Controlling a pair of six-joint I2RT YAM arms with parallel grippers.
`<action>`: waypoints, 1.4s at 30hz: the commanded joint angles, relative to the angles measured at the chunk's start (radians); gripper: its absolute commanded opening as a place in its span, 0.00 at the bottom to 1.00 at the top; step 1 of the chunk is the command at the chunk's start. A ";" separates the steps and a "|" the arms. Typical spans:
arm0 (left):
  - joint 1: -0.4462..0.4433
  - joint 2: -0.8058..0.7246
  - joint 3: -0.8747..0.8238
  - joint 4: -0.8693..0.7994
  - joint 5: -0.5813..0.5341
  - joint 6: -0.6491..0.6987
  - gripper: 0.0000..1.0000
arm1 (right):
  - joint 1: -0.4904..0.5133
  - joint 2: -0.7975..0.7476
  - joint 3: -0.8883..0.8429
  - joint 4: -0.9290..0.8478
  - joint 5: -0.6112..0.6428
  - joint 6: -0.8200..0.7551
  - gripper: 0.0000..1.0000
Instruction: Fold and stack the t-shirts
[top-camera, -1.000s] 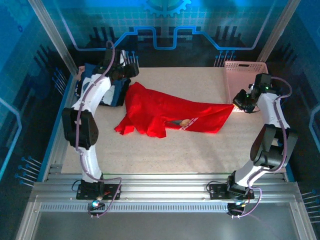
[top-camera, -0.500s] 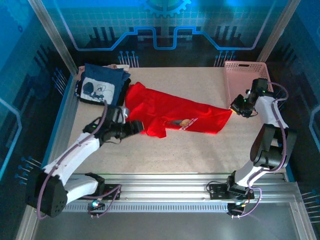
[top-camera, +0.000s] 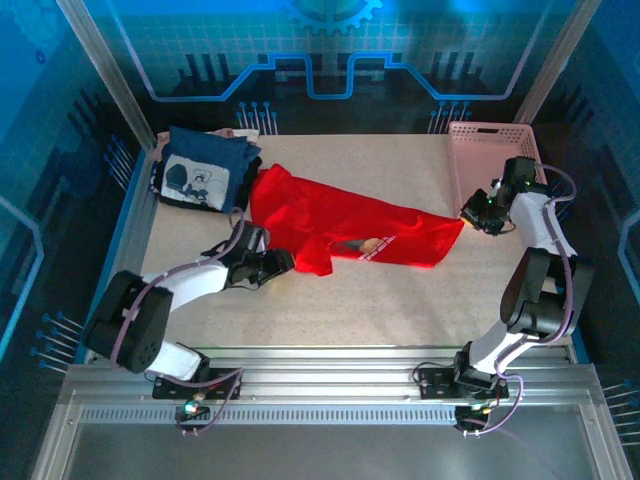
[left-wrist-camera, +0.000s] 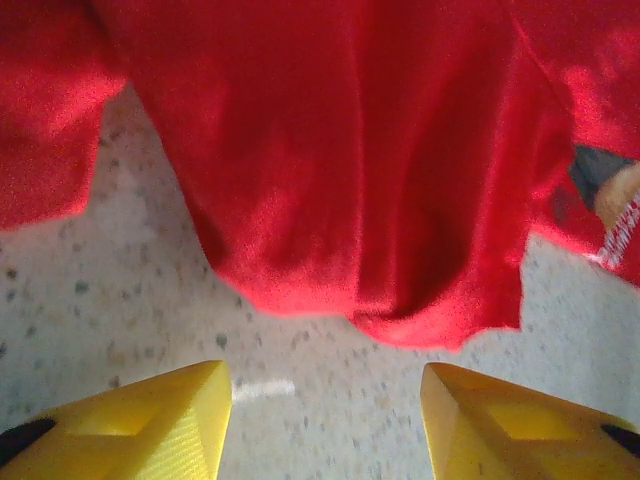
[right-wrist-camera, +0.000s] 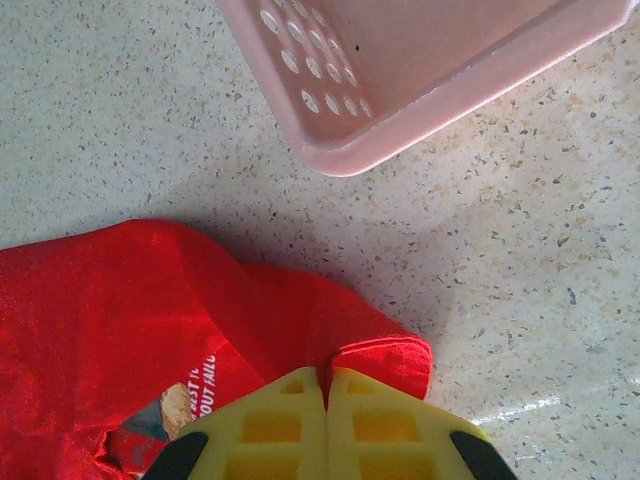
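I can see the red t-shirt lying crumpled with only a corner in my right gripper, so next I pinch the t-shirt's front edge (left-wrist-camera: 295, 298) with my left gripper before both lift it.
The red t-shirt (top-camera: 340, 228) lies crumpled across the middle of the table, its bear print (top-camera: 365, 245) facing up. My right gripper (top-camera: 470, 213) is shut on the shirt's right corner beside the basket; in the right wrist view the yellow fingers (right-wrist-camera: 290, 420) pinch a fold of red cloth (right-wrist-camera: 385, 355). My left gripper (top-camera: 280, 262) sits low at the shirt's front-left edge. It is open, and only bare table shows between its fingertips (left-wrist-camera: 150, 420); the red hem (left-wrist-camera: 400, 310) lies just ahead of them. The navy t-shirt (top-camera: 200, 172) lies folded at the back left.
A pink lattice basket (top-camera: 490, 150) stands at the back right, its corner (right-wrist-camera: 345, 160) close to my right gripper. The table's speckled surface (top-camera: 400, 300) runs in front of the red shirt to the metal rails at the near edge.
My left arm swung from the back left by the navy shirt down to the red shirt's front-left edge, its jaws narrowing. The right gripper shifted slightly, still pinching the corner.
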 joint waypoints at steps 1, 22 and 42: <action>-0.008 0.081 0.063 0.093 -0.047 -0.006 0.48 | 0.007 -0.028 -0.012 0.004 -0.018 -0.012 0.02; 0.042 -0.221 0.220 -0.418 0.007 0.162 0.00 | -0.039 -0.075 -0.065 -0.004 -0.035 -0.044 0.02; 0.173 0.042 0.196 -0.257 -0.056 0.138 0.54 | -0.037 -0.051 -0.051 -0.006 -0.059 -0.053 0.02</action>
